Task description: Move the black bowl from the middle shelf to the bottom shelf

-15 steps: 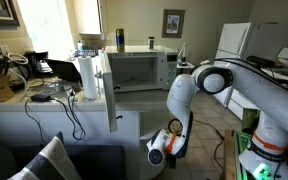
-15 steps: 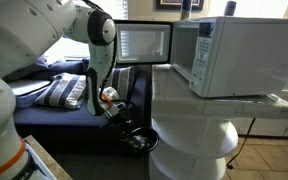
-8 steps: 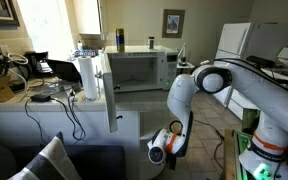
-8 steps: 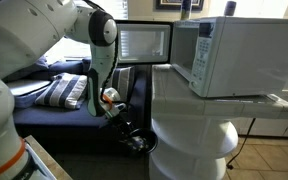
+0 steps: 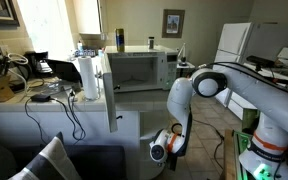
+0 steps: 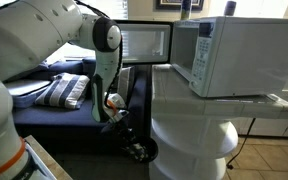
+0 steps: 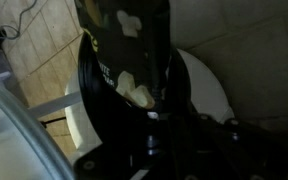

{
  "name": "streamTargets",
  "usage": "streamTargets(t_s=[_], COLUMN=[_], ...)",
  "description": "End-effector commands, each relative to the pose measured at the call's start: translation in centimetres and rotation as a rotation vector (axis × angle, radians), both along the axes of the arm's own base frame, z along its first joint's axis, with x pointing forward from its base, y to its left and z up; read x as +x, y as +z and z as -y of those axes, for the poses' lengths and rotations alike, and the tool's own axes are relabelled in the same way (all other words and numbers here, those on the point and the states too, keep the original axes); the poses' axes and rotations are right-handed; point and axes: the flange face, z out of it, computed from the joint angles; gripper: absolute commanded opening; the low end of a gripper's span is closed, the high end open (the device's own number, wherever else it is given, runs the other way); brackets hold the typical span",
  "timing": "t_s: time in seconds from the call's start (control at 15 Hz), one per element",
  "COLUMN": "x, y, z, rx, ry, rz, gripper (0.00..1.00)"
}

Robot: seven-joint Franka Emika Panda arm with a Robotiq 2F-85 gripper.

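The robot's gripper needs to release the black bowl on the rounded bottom shelf [image 5: 151,149], next to the white upright panel.
My gripper [image 6: 132,148] hangs low beside the white curved shelf unit [image 6: 194,140], near the floor. It is shut on the black bowl [image 6: 140,152], which shows as a dark shape at the unit's lower left edge. In the wrist view the black bowl [image 7: 109,70] fills the middle, tilted, with the rim between my dark fingers, and my gripper [image 7: 156,125] sits low in the picture. A white shelf board with a rounded edge [image 7: 206,95] lies just behind it; I cannot tell which tier. In an exterior view my wrist [image 5: 162,148] sits low by the unit.
A white microwave [image 6: 229,55] with its door open stands on top of the unit. A dark sofa with a striped cushion [image 6: 64,90] lies behind my arm. A desk with cables [image 5: 44,90] and a paper roll [image 5: 88,78] stand nearby. Tiled floor [image 7: 44,50] shows below.
My gripper has moved down and slightly toward the base of the shelf unit, carrying the black bowl with it.
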Motion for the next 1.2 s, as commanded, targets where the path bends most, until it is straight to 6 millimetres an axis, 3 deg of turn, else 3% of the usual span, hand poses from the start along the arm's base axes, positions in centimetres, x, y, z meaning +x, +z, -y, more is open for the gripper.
streamTargets(t_s=[0.0,0.47,0.93,1.0,1.07,1.13], x=[2.0,5.8,6.9,6.9,6.5,6.5], y=[-2.2,-6.7,-12.3,-12.8,-11.1,-11.4], z=[0.4,-0.7,-0.3,0.0,0.5,0.8], rx=[-0.119,-0.256,-0.302,-0.315,-0.313,-0.329], ry=[0.069,0.207,0.309,0.318,0.336,0.356], rz=[-0.020,-0.106,-0.102,-0.091,-0.083,-0.074], gripper=[0.02,0.02,0.02,0.02,0.02,0.02])
